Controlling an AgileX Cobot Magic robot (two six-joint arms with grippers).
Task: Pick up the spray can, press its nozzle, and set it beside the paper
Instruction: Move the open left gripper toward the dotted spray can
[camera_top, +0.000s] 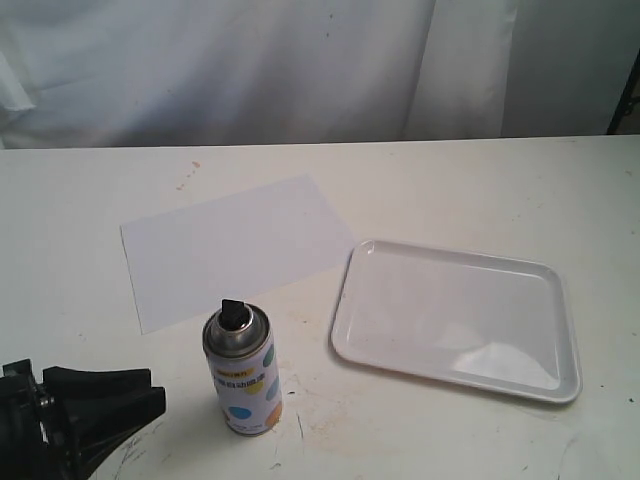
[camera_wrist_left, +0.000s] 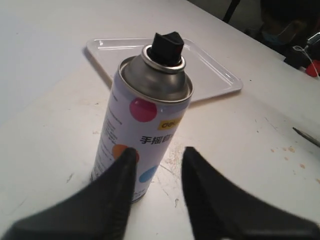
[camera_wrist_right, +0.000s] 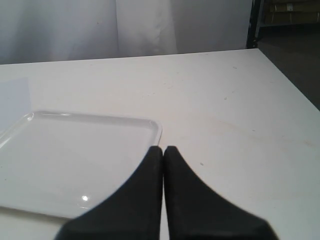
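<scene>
Next, I close my left gripper around the upper body of the spray can (camera_top: 243, 378) (camera_wrist_left: 143, 122), just below its silver dome, so the black nozzle stays free.
The spray can (camera_top: 243, 370) stands upright near the table's front, white with coloured dots, a silver dome and a black nozzle (camera_top: 233, 312) on top. Behind it lies the white paper (camera_top: 235, 248), flat. My left gripper (camera_top: 160, 395) sits low at the front left, open, a short way to the left of the can. In the left wrist view the can (camera_wrist_left: 145, 125) is just ahead of that gripper (camera_wrist_left: 159, 155), nearer one finger, with nothing held and the nozzle (camera_wrist_left: 167, 47) clearly seen. My right gripper (camera_wrist_right: 163, 150) is shut and empty; it is out of the exterior view.
A glossy white rimmed tray (camera_top: 560, 300) lies right of the can and paper, empty; the right wrist view shows its corner (camera_wrist_right: 155, 125) under the shut fingers. A white curtain (camera_top: 300, 60) hangs behind the table.
</scene>
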